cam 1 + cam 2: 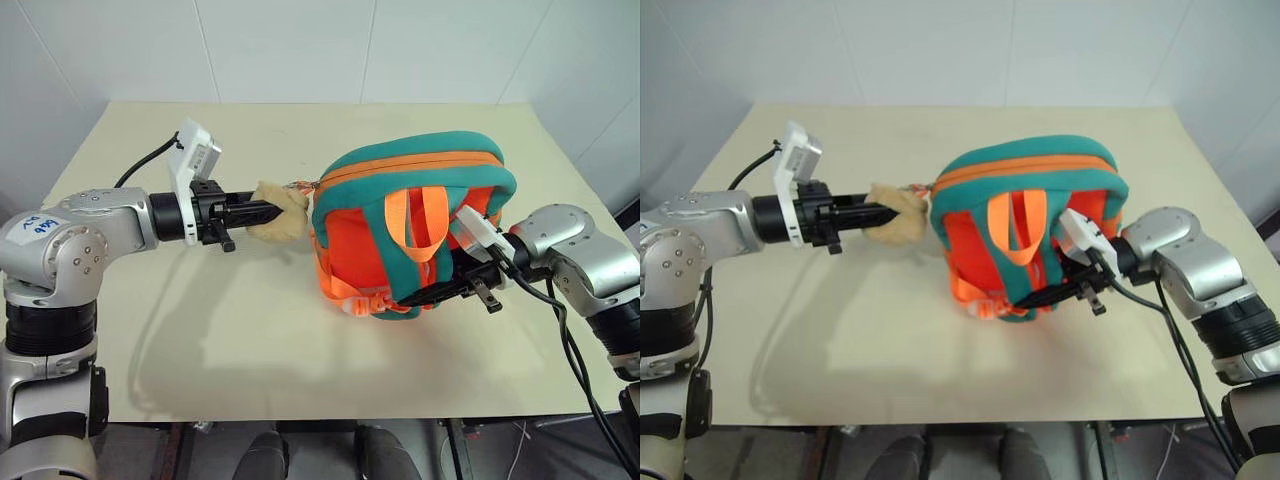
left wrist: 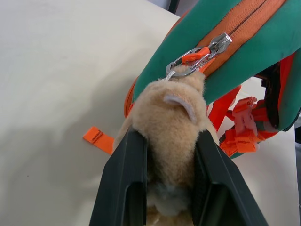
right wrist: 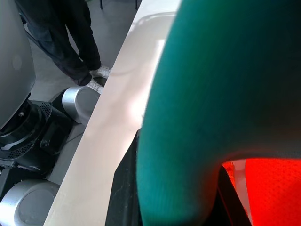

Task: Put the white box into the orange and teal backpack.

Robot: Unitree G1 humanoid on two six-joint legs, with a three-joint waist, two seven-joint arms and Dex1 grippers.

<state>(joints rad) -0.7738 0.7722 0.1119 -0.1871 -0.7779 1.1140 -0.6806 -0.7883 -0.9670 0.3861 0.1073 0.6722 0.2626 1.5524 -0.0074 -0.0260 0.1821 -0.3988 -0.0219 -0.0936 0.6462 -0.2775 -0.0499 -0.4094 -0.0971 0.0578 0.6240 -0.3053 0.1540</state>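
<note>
My left gripper should release the tan plush toy, now hanging from the zip slider, low (image 1: 294, 230) against the side of the backpack, next to the orange webbing end.
The orange and teal backpack (image 1: 400, 230) stands on the beige table (image 1: 200, 330), its teal straps and orange webbing facing me. A tan plush toy (image 2: 174, 113) hangs from the zip slider by a silver clip (image 2: 193, 61). My left gripper (image 1: 272, 210) is shut on that plush toy, reaching level from the backpack's left side. At the backpack's lower right, my right gripper (image 1: 445, 290) is shut on a teal padded strap (image 3: 202, 117). The white box is out of view.
An orange webbing end (image 2: 99, 139) lies flat on the table by the backpack. Past the table's edge (image 3: 117, 94), a person's dark-trousered legs (image 3: 70, 37) stand on the floor. White walls close off the far side.
</note>
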